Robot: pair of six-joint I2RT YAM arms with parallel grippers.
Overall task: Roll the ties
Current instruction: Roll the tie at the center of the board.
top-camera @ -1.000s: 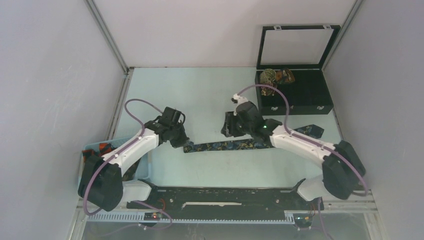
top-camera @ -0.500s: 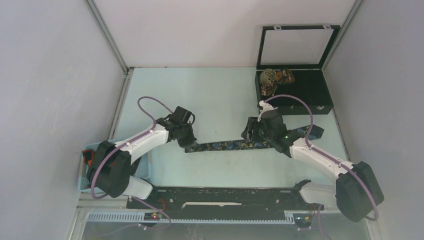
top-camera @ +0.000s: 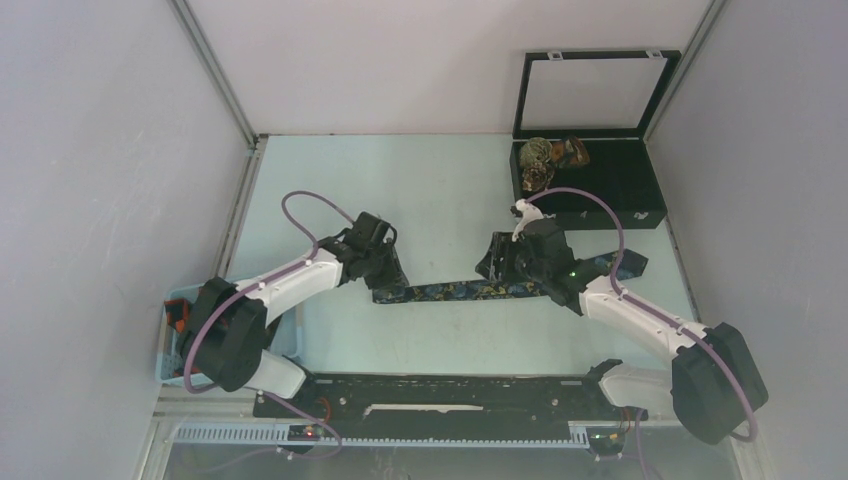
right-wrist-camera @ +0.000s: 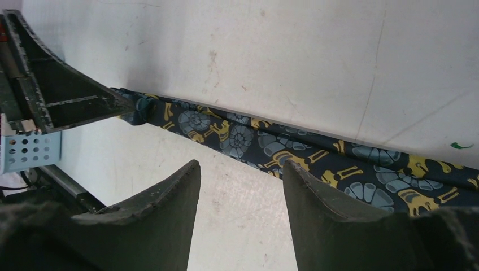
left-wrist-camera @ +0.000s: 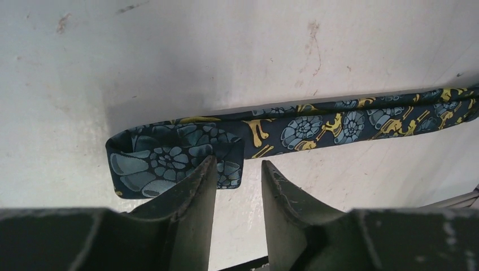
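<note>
The left gripper is at the flap's loose edge, so the right gripper will hold that edge of the flap while the left gripper takes the tie's folded end point(left-wrist-camera: 118, 172).
A dark navy tie point(top-camera: 460, 290) with yellow and blue shapes lies flat across the table, running from left of centre to the right. Its left end is folded back on itself point(left-wrist-camera: 169, 161). My left gripper point(top-camera: 390, 278) is at that folded end, open with a narrow gap point(left-wrist-camera: 237, 166). Its left finger point(left-wrist-camera: 192, 192) is over the fold's corner, and nothing is between the jaws. My right gripper point(top-camera: 492, 262) hovers open and empty point(right-wrist-camera: 240, 164) just beside the tie's middle stretch point(right-wrist-camera: 294, 144). Three rolled ties point(top-camera: 540, 160) sit in the black box.
A black box point(top-camera: 600, 190) with its lid up stands at the back right. A light blue bin point(top-camera: 290, 335) at the left edge holds orange-red and dark fabric point(top-camera: 178, 312). The left gripper's finger shows in the right wrist view point(right-wrist-camera: 56, 96).
The left gripper has moved right and nearer along the tie's folded end, which shifted slightly right. The right arm swung right a second ago and has since stayed over the tie's middle.
</note>
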